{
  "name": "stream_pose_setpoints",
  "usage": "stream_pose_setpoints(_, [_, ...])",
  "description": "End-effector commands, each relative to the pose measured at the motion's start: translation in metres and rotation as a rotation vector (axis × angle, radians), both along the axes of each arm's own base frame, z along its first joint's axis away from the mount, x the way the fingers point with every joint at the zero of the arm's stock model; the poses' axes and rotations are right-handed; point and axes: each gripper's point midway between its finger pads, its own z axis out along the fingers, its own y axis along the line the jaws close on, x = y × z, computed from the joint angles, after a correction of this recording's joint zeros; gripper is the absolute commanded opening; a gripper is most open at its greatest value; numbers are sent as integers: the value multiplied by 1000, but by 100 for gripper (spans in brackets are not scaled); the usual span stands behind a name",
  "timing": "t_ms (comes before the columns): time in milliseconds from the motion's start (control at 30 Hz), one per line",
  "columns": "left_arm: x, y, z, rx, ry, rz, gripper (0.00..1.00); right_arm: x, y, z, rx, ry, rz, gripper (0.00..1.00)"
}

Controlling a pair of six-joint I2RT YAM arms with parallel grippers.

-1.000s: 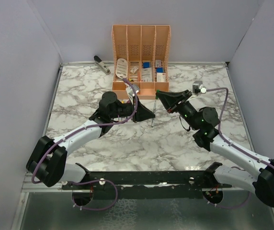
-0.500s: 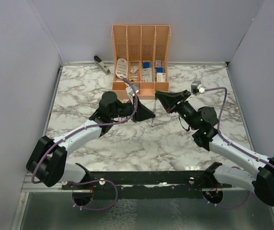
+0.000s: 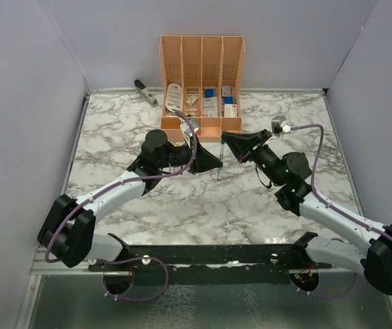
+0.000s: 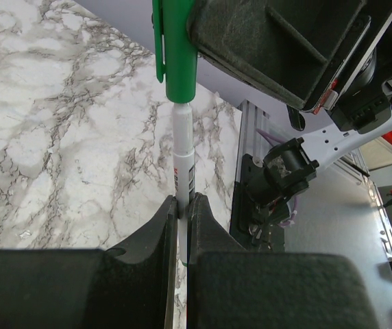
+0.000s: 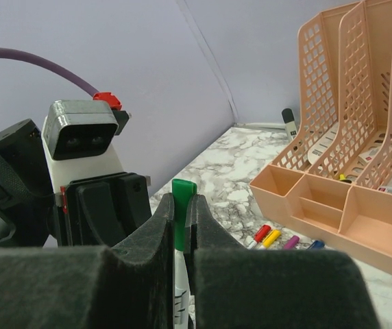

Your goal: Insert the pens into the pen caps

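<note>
Next, my left gripper lets go of the green-capped pen on the table (image 3: 195,159) next to the blue cap, in front of the organiser.
My left gripper (image 3: 210,162) is shut on a thin white pen (image 4: 183,161) and holds it above the table. My right gripper (image 3: 229,140) is shut on the green pen cap (image 5: 182,209), which sits over the pen's end (image 4: 179,58). The pen's white body (image 5: 181,288) runs below my right fingers, down to my left fingers. In the top view the pen (image 3: 219,161) spans the gap between both grippers. A red cap (image 5: 262,232), yellow cap (image 5: 272,238), magenta cap (image 5: 291,241) and blue cap (image 5: 314,244) lie in front of the organiser; pale bodies show on the red and yellow ones.
A peach desk organiser (image 3: 201,68) with low front trays (image 5: 319,205) stands at the back centre, just behind both grippers. A grey marker (image 3: 144,91) lies at the back left by the wall. Grey walls close in the table's sides.
My right gripper has crept a little to the left, toward the left gripper, with the green cap. The left arm has held still.
</note>
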Motion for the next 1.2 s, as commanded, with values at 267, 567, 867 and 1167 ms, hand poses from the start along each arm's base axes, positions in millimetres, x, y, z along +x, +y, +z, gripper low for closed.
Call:
stream_pose_setpoints(267, [0,-1,22,-41,-69,-2,0,-4,3,4,-33,7,23,1])
stream_pose_setpoints(567, [10,1,30,-50,-95,59,0,-2,12,-21,-101,87,54,1])
stream_pose_setpoints(867, [33,7,67,-92,-202,188,0,-4,26,-57,-211,185,132,1])
stream_pose_setpoints(1167, [52,18,102,-109,-284,320,0,4,19,-83,-317,258,75,1])
